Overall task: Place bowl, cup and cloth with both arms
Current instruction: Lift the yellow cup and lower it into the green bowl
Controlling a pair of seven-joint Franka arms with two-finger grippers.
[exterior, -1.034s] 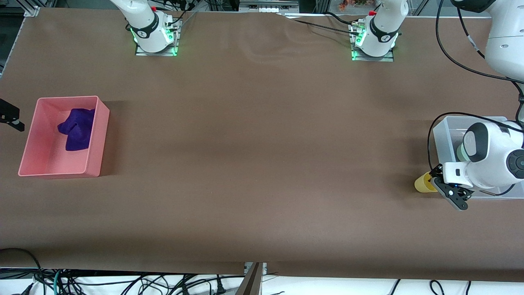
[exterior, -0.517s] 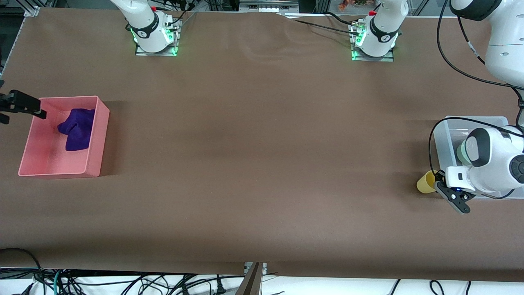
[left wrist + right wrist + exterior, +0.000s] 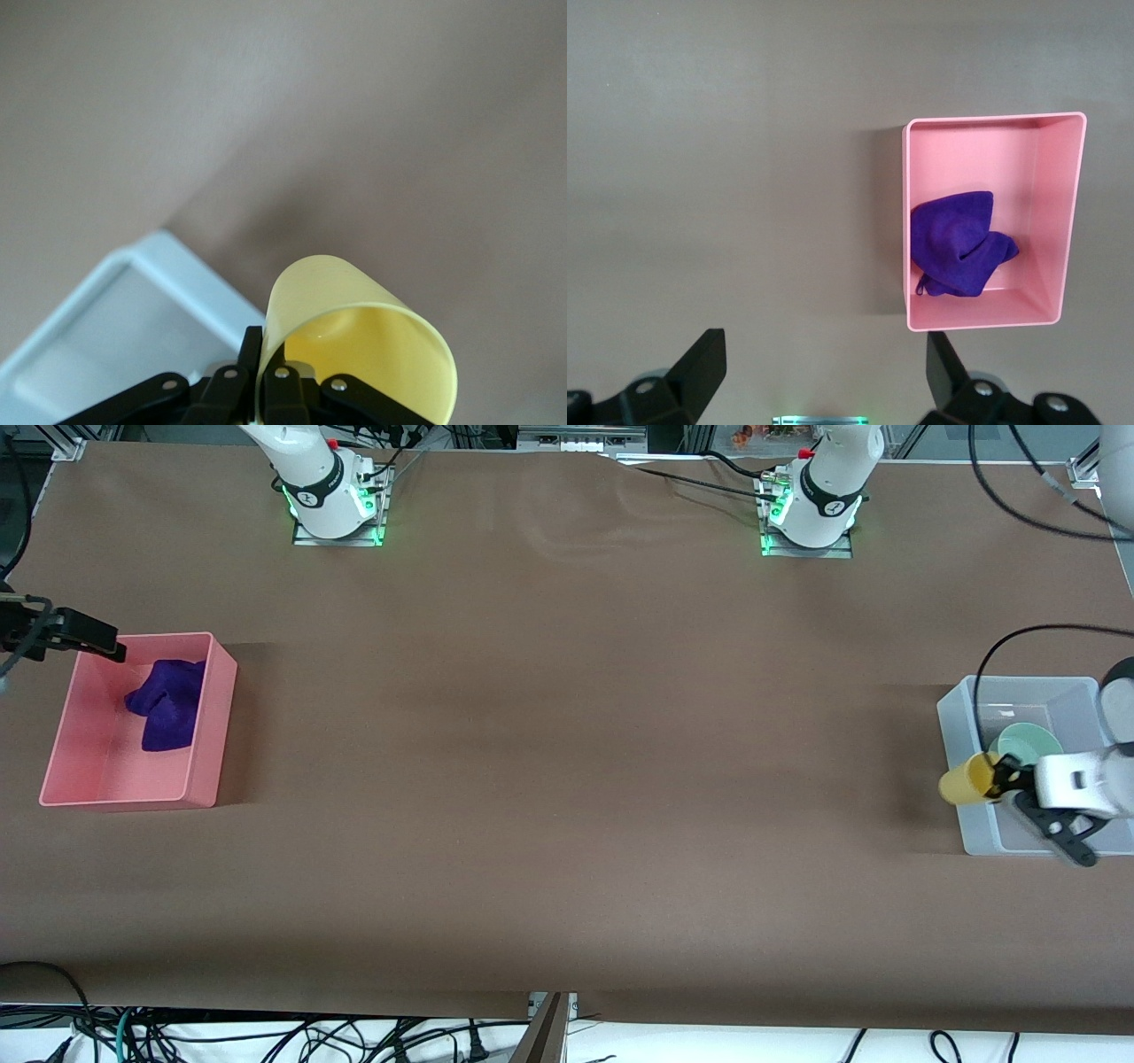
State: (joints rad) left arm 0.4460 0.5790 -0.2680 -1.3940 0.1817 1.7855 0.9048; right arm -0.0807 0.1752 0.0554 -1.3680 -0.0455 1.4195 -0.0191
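The robot's left gripper should release the yellow cup inside the mint-green bowl (image 3: 1032, 742) in the clear bin.
My left gripper (image 3: 1001, 773) is shut on the rim of the yellow cup (image 3: 964, 781) and holds it tilted in the air over the edge of the clear bin (image 3: 955, 717). In the left wrist view the fingers pinch the wall of the cup (image 3: 372, 336), one inside and one outside. The mint-green bowl (image 3: 1028, 742) sits inside the clear bin. The purple cloth (image 3: 166, 704) lies crumpled in the pink bin (image 3: 217, 717). My right gripper (image 3: 102, 642) is open and empty, up in the air by the pink bin's corner. The right wrist view shows the cloth (image 3: 961, 243).
The clear bin (image 3: 133, 310) stands at the left arm's end of the brown table, the pink bin (image 3: 992, 119) at the right arm's end. Both arm bases with green lights stand along the table's edge farthest from the front camera.
My left gripper has lifted the yellow cup from beside the clear bin to over its edge. My right gripper has moved in toward the pink bin's corner.
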